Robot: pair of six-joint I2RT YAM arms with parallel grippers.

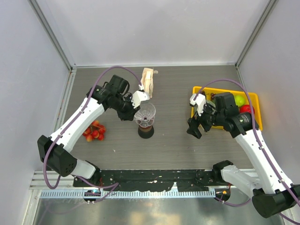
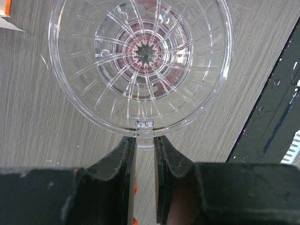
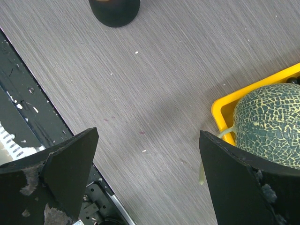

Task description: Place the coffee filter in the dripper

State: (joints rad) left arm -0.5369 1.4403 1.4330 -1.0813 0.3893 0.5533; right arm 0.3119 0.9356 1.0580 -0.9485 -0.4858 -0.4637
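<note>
Next, my left gripper releases the clear ribbed dripper on the rim of the dark brown cup (image 1: pixel 146 126) (image 2: pixel 145 52). The dripper now sits over that cup.
The clear ribbed dripper (image 1: pixel 146 112) sits over a dark brown cup (image 1: pixel 146 131) at the table's middle. In the left wrist view the dripper (image 2: pixel 140 61) fills the top, and dark grey shows through its bottom hole, with reddish colour around it. My left gripper (image 2: pixel 144 140) is shut on the dripper's small clear handle tab, at the dripper's left side in the top view (image 1: pixel 135 114). My right gripper (image 1: pixel 194 127) is open and empty over bare table (image 3: pixel 147 136), left of the yellow tray. No single white coffee filter sheet shows in any view.
An upright beige-white packet (image 1: pixel 149 80) with orange marks stands behind the dripper. A yellow tray (image 1: pixel 253 101) at the right holds a netted melon (image 3: pixel 272 122) and green and red fruit. A cluster of red fruit (image 1: pixel 95 131) lies at the left. A black rail (image 1: pixel 154 177) runs along the near edge.
</note>
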